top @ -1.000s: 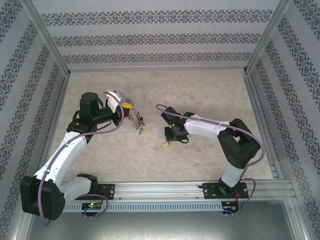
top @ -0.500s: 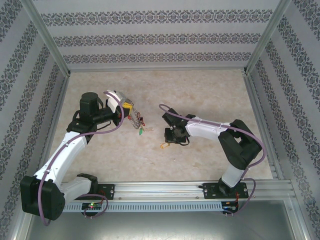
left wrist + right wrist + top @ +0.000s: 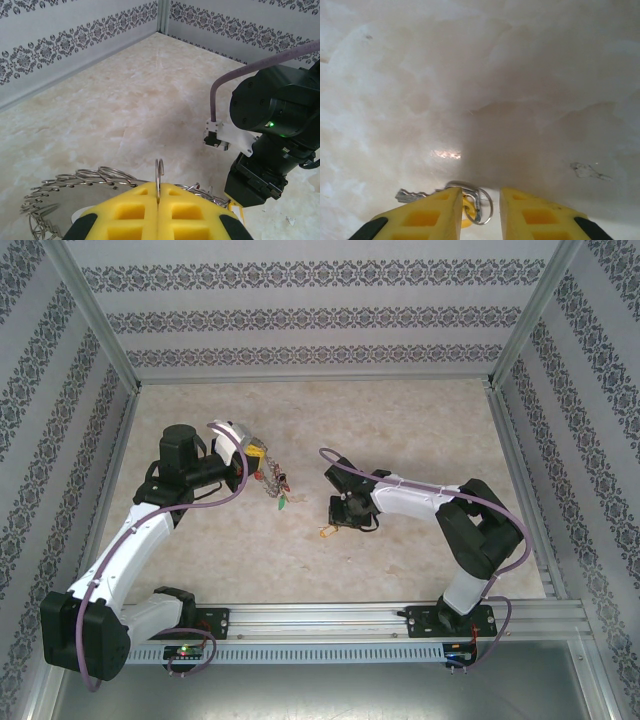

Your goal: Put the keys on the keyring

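The small split ring lies almost flat over the yellow tag, so next I pinch its rim (image 3: 492,205) with my right gripper and stand it up before lifting the key.
My left gripper (image 3: 255,458) is shut on the keyring (image 3: 275,483), a big wire ring crowded with silvery keys and a few coloured tags. In the left wrist view the yellow pads (image 3: 158,192) pinch the ring's upright wire end (image 3: 159,172), and loops of the keyring (image 3: 90,176) fan out to the left. My right gripper (image 3: 342,518) hangs low over the table, open. One key (image 3: 412,195) with a yellow-orange tag (image 3: 467,212) and a small split ring (image 3: 484,205) lies on the table between its fingertips (image 3: 480,196), partly hidden under the left finger. That key (image 3: 326,532) also shows from above.
The marble-patterned table (image 3: 400,420) is fenced by patterned walls and metal rails (image 3: 300,615). The right arm's black wrist (image 3: 272,120) stands close in front of the left gripper. A small dark scuff (image 3: 585,170) marks the table.
The right gripper has shifted slightly over the tagged key, which has slid a little. The left arm and the keyring have stayed still.
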`<action>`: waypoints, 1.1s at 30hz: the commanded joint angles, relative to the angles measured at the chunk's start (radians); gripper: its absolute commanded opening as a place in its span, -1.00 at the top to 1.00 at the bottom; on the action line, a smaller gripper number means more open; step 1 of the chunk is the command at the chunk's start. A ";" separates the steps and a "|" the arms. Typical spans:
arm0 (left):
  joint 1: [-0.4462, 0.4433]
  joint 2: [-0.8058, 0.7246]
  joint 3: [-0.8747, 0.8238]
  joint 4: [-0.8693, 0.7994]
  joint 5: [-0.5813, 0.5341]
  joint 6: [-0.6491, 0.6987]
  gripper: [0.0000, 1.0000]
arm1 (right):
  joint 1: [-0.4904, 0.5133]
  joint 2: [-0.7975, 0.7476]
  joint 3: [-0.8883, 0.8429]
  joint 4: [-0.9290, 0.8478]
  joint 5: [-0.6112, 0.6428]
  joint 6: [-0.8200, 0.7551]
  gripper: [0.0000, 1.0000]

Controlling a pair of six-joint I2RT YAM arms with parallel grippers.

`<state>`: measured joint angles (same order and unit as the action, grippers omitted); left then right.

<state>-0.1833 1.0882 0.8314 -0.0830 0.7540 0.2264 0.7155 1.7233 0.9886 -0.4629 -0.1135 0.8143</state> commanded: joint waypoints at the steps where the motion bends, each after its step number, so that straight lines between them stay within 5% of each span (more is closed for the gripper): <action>1: -0.011 -0.016 0.008 0.027 0.008 -0.012 1.00 | -0.004 0.002 -0.018 -0.011 0.017 0.023 0.44; 33: -0.021 -0.027 0.005 0.049 -0.006 -0.030 1.00 | 0.001 0.002 -0.003 0.038 -0.025 0.012 0.64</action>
<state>-0.1909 1.0878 0.8314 -0.0822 0.7464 0.2043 0.7158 1.7279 0.9752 -0.4171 -0.1261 0.8246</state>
